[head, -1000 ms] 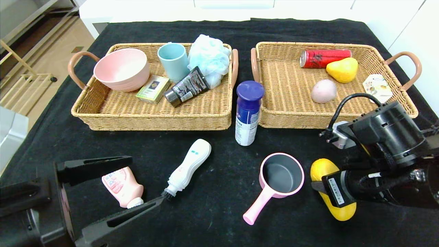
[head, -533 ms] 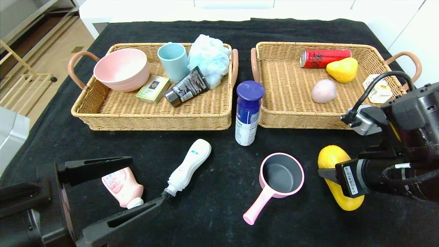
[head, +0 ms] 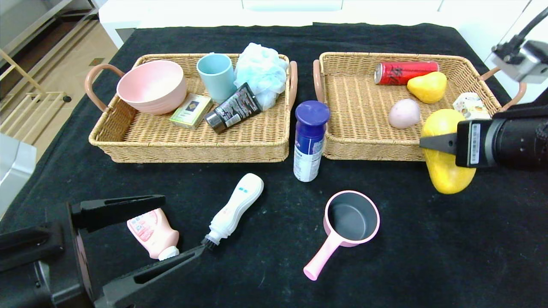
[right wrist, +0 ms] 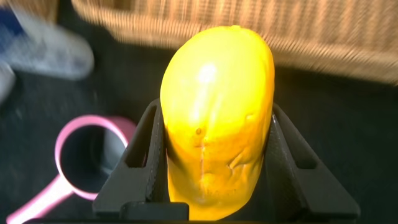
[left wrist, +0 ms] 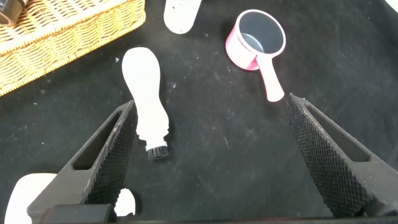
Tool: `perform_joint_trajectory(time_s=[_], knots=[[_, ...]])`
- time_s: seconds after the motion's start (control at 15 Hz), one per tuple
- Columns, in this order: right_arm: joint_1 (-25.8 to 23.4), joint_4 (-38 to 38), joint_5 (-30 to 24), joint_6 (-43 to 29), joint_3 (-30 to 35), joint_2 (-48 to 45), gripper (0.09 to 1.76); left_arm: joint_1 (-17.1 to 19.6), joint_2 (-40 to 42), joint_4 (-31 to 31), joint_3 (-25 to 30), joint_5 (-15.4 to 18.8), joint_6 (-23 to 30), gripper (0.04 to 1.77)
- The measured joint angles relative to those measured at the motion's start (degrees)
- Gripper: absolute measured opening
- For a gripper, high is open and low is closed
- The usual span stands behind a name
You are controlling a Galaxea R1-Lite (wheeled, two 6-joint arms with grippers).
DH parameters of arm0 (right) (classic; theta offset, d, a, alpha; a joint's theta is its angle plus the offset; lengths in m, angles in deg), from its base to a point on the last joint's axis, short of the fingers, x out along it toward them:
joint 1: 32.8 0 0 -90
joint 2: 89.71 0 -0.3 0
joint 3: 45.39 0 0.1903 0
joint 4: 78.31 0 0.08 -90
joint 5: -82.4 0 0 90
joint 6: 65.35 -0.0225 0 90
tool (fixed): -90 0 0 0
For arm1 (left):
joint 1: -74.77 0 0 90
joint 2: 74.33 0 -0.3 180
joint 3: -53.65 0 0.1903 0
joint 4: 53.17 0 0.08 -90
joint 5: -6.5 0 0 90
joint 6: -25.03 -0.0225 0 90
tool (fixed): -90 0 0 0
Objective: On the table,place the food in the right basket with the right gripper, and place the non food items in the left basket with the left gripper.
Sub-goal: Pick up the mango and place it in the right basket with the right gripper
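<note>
My right gripper has the long yellow fruit. It will let go of it in the basket (head: 365,115) between the grey-pink lump and the white-and-blue can.
My right gripper (head: 437,144) is shut on the long yellow fruit (head: 445,171) and holds it in the air over the front right rim of the right basket (head: 364,149). In the right wrist view the fruit (right wrist: 217,74) fills the jaws. The grey-pink egg-shaped lump (head: 404,113) lies in that basket. The white-and-blue can (head: 309,141) stands on the table between the baskets. My left gripper (head: 184,223) is open in the air at the front left, above the pink bottle (head: 152,233) and the white brush bottle (head: 235,207). The pink saucepan (head: 351,218) lies on the black cloth.
The left basket (head: 192,150) holds a pink bowl (head: 152,85), a blue cup (head: 216,76), a pale bath puff (head: 261,70), a black tube (head: 233,109) and a green box (head: 191,111). A red can (head: 404,72), a yellow pear (head: 428,87) and a packet (head: 470,105) lie in the right basket.
My right gripper has lifted the yellow fruit off the table and carried it back and to the right, up to the right basket's front rim. The left arm has not moved.
</note>
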Motion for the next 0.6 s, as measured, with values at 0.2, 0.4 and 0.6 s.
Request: perform_joint_trajectory(time_s=[0.2,0.4,0.6], knots=[[-1.2,0.0,0.0,0.3,-7.1,2.5,0.96,0.0,0.0,0.0,0.0,0.0,0.0,1.72],[-1.7,-0.2,0.1,0.5,-12.9,6.6,0.96,0.0,0.1,0.0,-0.1,0.0,0.0,1.72],[-2.5,-1.3,0.1,0.6,-19.0,11.5,0.96,0.0,0.2,0.0,-0.1,0.0,0.0,1.72]])
